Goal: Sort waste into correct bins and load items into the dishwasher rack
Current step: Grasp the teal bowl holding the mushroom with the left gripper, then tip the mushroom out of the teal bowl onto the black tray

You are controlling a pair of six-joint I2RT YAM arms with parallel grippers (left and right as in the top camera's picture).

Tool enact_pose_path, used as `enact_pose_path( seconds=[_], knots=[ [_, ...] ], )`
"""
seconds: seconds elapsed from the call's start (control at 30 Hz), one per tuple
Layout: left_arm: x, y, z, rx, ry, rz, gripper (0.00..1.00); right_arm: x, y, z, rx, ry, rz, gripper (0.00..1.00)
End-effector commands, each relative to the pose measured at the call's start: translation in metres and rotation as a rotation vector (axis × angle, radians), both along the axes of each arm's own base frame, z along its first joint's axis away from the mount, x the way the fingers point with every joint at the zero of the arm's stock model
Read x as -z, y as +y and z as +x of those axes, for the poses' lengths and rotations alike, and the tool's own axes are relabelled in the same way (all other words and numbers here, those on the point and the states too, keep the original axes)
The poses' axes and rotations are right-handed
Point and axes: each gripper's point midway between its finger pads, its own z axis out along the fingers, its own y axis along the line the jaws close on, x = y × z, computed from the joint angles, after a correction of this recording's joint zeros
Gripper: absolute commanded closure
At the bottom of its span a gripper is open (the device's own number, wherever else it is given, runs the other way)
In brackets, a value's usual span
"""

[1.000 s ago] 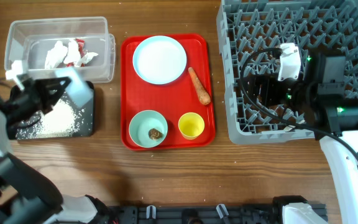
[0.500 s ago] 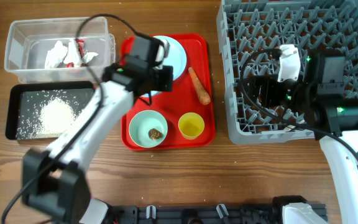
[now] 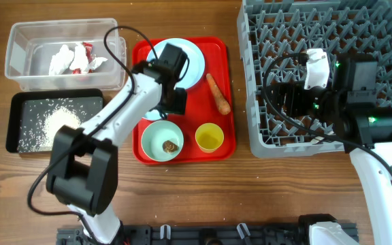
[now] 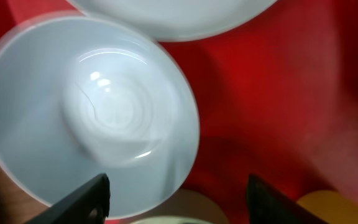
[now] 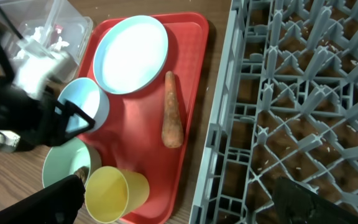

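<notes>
Next, I close my left gripper on the mint green bowl's rim [image 3: 182, 140] facing the yellow cup.
My left gripper [image 4: 179, 199] hangs open just above the small pale blue bowl [image 4: 92, 112], which rests upright and empty on the red tray. One fingertip is over the bowl, the other over bare tray, with the bowl's rim between them. The pale blue plate [image 3: 194, 64] lies behind it. In front are the mint green bowl [image 3: 156, 139], holding a brown lump [image 3: 170, 145], and the yellow cup [image 3: 209, 137]. The carrot [image 3: 218, 94] lies to the right. My right gripper [image 5: 188, 199] is wide open and empty over the left edge of the dishwasher rack [image 3: 359, 27].
The clear tub [image 3: 19, 41] at the back left holds paper scraps [image 3: 73, 58]. In front of it, the black tray [image 3: 19, 139] holds rice [image 3: 56, 122]. The red tray [image 3: 220, 146] sits between these bins and the rack. My left arm crosses the tray's left side.
My left arm swung from the black tray to the red tray, carrying the small blue bowl. Its jaws have opened and the bowl now rests on the tray. The right arm has not moved.
</notes>
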Motion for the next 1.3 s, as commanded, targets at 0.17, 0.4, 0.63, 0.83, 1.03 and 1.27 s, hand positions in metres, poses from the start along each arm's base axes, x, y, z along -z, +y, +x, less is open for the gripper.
enact_pose_path(
  seconds=[0.17,0.4,0.63,0.83,1.03,1.27],
  knots=[
    [-0.034,-0.020,-0.058,-0.047,0.150,-0.098,0.41,-0.005,-0.001,0.003,0.006,-0.014,-0.009,0.00],
    [0.014,-0.036,-0.088,-0.031,0.179,-0.078,0.45,-0.004,-0.001,0.002,0.005,-0.010,-0.010,0.00],
    [0.043,-0.038,-0.085,-0.049,0.130,-0.111,0.78,-0.004,-0.001,0.002,0.005,-0.010,-0.009,0.00],
    [0.022,-0.043,-0.083,-0.061,0.151,-0.171,0.96,-0.004,-0.001,0.002,0.005,-0.011,-0.009,0.00],
    [-0.086,-0.033,-0.077,-0.062,0.081,-0.479,0.96,-0.006,-0.001,0.004,0.005,-0.022,-0.009,0.00],
    [-0.121,0.106,-0.061,-0.345,-0.076,-0.540,0.96,-0.009,0.000,0.007,0.005,-0.039,-0.008,0.00]
  ],
)
